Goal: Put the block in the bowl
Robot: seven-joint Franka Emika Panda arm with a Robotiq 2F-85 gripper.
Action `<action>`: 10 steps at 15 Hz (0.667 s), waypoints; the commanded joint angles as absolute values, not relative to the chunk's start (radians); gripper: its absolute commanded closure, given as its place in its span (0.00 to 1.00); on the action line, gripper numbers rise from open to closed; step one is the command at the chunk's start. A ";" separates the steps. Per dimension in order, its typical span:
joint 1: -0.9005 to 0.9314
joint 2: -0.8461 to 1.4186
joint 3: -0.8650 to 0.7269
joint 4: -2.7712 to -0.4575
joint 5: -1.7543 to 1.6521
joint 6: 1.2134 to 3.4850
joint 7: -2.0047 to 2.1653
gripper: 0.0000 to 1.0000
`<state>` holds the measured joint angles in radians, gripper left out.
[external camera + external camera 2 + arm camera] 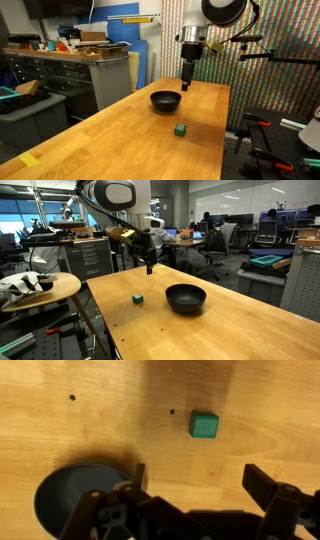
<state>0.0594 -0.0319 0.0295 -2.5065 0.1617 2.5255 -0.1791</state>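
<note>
The green block belongs in the black bowl, so next my gripper should move down to the green block's opposite sides (180, 130) (204, 425) and close there.
A small green block (180, 129) lies on the wooden table, apart from the round black bowl (166, 101). Both also show in an exterior view, block (138, 299) and bowl (186, 298), and in the wrist view, block (204, 425) and bowl (75, 497). My gripper (188, 86) hangs above the table near the green block, to the side of the bowl, well above the surface; it also shows in an exterior view (149, 268). In the wrist view its fingers (195, 485) are spread wide with only bare wood between them. It is open and empty.
The wooden table (120, 135) has edges close to the block on one side. A round side table (40, 288) with objects stands beside it. Cabinets and a workbench (70, 70) stand behind; a rack with a black arm (275, 55) is nearby.
</note>
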 commanded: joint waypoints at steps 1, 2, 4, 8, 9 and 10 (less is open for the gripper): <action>0.075 0.062 0.058 -2.500 0.160 2.616 -0.154 0.00; 0.077 0.087 0.065 -2.497 0.163 2.636 -0.149 0.00; 0.078 0.133 0.081 -2.496 0.171 2.685 -0.141 0.00; 0.069 0.204 0.111 -2.498 0.191 2.761 -0.133 0.00; 0.068 0.220 0.115 -2.495 0.189 2.768 -0.125 0.00; 0.067 0.237 0.120 -2.494 0.190 2.784 -0.121 0.00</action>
